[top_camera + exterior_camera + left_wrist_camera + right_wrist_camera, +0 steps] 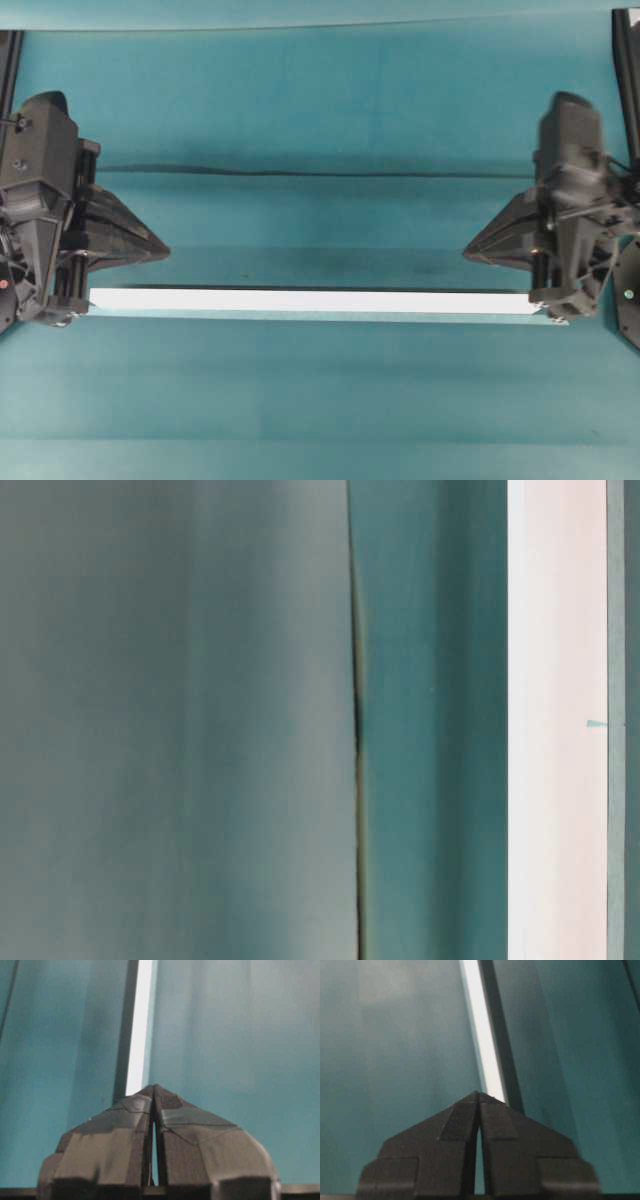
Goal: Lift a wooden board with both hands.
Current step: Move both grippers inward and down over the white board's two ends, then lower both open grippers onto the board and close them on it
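Observation:
I will next grab the wooden board with my right gripper across its long sides (432, 303), about halfway between its middle and its end beneath my right arm.
The wooden board (310, 300) is a long white plank lying across the teal table between the two arms. It runs up the table-level view as a white band (555, 720). My left gripper (165, 247) points inward, a little behind the board's left part; in the left wrist view its tips (154, 1087) meet, with nothing between them, and the board (140, 1035) stretches away just beyond. My right gripper (467, 252) mirrors it, its tips (478, 1094) also together and empty, the board (485, 1045) running ahead.
A thin pale teal strip (320, 317) lies along the board's near edge and reaches slightly past both ends. A dark crease (320, 173) crosses the teal cloth behind the grippers. The arm bodies (40, 200) (580, 200) stand over the board's two ends.

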Controlling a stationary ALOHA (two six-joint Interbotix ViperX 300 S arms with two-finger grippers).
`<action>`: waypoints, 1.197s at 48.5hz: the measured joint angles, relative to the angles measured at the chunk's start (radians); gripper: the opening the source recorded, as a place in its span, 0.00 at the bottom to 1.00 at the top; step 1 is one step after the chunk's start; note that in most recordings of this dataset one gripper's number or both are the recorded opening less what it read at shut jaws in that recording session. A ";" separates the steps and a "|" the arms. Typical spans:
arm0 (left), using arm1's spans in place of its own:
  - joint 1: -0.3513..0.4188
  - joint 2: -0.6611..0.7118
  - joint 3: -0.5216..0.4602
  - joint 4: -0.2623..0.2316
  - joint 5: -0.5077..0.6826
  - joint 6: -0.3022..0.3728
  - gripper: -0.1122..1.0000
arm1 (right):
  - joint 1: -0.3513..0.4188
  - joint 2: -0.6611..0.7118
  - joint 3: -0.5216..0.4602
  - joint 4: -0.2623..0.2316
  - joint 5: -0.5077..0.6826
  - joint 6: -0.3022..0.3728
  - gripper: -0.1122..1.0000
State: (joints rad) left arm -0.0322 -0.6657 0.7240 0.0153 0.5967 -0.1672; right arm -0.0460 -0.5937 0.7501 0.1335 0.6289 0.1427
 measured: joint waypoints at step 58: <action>0.005 0.543 -0.138 0.006 0.183 0.147 0.97 | 0.061 0.512 -0.249 -0.156 0.258 -0.098 0.94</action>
State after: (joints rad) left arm -0.0276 -0.1227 0.5860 0.0215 0.7793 -0.0199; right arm 0.0153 -0.0813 0.5016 -0.0230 0.8866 0.0445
